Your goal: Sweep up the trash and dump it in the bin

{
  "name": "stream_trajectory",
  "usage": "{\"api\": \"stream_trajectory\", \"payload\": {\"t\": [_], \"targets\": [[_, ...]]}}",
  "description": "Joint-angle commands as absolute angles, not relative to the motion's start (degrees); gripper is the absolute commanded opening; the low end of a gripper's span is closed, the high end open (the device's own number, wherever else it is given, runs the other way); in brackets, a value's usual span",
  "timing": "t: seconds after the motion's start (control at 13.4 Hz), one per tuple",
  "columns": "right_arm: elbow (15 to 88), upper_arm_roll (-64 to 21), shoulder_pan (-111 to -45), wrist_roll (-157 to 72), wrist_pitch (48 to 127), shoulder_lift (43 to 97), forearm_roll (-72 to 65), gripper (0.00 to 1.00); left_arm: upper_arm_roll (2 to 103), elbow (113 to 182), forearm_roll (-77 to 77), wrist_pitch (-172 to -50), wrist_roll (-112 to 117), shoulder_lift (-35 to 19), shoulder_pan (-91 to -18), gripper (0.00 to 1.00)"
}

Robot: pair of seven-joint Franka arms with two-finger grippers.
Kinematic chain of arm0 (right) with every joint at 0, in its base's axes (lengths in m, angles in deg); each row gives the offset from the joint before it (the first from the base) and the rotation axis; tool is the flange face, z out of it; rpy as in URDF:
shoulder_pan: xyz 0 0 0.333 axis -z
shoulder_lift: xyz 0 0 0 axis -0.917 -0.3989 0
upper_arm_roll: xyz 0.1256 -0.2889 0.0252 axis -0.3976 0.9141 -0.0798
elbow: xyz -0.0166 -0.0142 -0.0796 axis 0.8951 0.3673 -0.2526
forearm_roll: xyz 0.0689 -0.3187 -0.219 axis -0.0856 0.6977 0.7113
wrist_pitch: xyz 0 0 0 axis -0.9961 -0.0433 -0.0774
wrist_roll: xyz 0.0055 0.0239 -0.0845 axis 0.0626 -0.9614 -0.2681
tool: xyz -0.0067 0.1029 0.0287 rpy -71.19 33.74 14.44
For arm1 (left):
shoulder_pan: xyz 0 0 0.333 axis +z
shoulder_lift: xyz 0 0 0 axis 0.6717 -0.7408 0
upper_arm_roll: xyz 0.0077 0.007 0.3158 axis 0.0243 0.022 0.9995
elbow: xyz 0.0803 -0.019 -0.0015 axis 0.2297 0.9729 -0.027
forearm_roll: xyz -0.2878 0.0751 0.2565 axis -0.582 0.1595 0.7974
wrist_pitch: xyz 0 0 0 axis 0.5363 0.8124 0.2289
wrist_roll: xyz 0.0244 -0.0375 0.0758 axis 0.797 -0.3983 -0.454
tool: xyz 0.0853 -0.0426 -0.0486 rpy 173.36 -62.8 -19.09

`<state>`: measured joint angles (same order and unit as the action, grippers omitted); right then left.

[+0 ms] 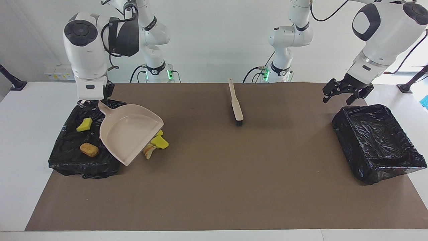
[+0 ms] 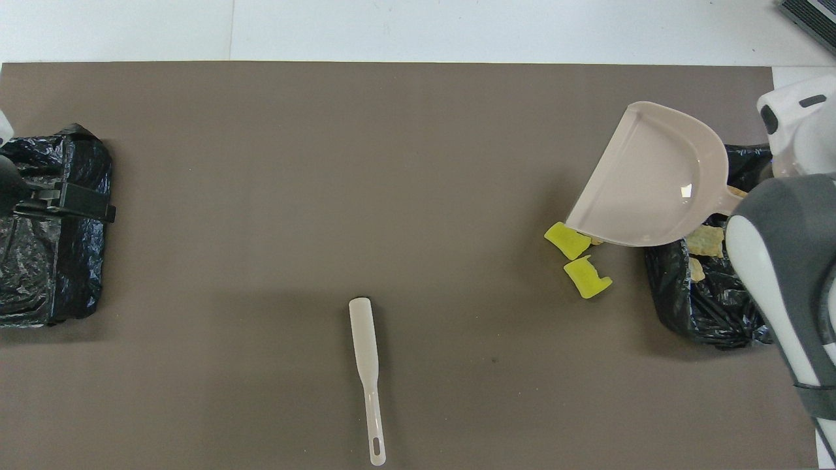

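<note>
My right gripper should put the beige dustpan down on the bare brown mat (image 2: 387, 188) beyond the beige brush's wide end.
My right gripper (image 1: 95, 100) is shut on the handle of the beige dustpan (image 1: 128, 134), which hangs tilted over the bin's rim and the loose trash. The black-lined bin (image 1: 72, 160) at the right arm's end holds a yellow-green sponge piece (image 1: 84, 125) and a tan lump (image 1: 89, 149). On the mat beside the bin lie yellow sponge chunks (image 2: 567, 239) (image 2: 586, 276) and a bread-like lump (image 1: 148, 151), partly hidden by the dustpan (image 2: 653, 179). My left gripper (image 1: 344, 93) hangs open and holds nothing, over the other bin's rim.
A second black-lined bin (image 1: 378, 140) stands at the left arm's end of the brown mat. A beige brush (image 1: 235, 102) lies on the mat midway between the arms, bristles pointing away from the robots. The brush (image 2: 366, 365) has bare mat around it.
</note>
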<state>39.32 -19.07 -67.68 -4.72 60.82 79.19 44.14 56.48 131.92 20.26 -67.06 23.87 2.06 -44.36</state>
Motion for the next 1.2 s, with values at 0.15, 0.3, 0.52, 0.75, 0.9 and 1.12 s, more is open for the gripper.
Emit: {"api": "stream_trajectory", "payload": {"t": [0.15, 0.3, 0.52, 0.75, 0.9, 1.12], "targets": [[40.8, -19.9, -74.6, -26.9, 63.5, 79.6, 35.4, 0.0, 55.9, 132.8, 21.5, -64.3, 23.8, 5.2, -44.5, 1.0], [41.8, -20.1, -76.0, -33.8, 66.5, 78.9, 33.5, 0.0, 55.9, 132.8, 22.8, -64.2, 23.8, 5.2, -44.7, 1.0], [42.3, -20.0, -80.7, -50.4, 68.2, 76.6, 31.0, 0.0, 55.8, 133.4, 24.8, -64.0, 23.8, 5.7, -44.8, 1.0], [43.1, -20.1, -83.1, -57.2, 73.9, 74.4, 26.2, 0.0, 55.7, 134.2, 24.8, -64.1, 23.8, 6.1, -45.0, 1.0], [43.1, -20.1, -86.3, -65.9, 78.4, 71.8, 20.4, 0.0, 55.8, 134.3, 24.7, -64.1, 23.8, 6.1, -44.8, 1.0], [43.0, -20.0, -91.9, -77.2, 86.3, 66.5, 19.6, 0.0, 55.8, 134.3, 24.6, -64.2, 23.7, 6.1, -44.7, 1.0]]}}
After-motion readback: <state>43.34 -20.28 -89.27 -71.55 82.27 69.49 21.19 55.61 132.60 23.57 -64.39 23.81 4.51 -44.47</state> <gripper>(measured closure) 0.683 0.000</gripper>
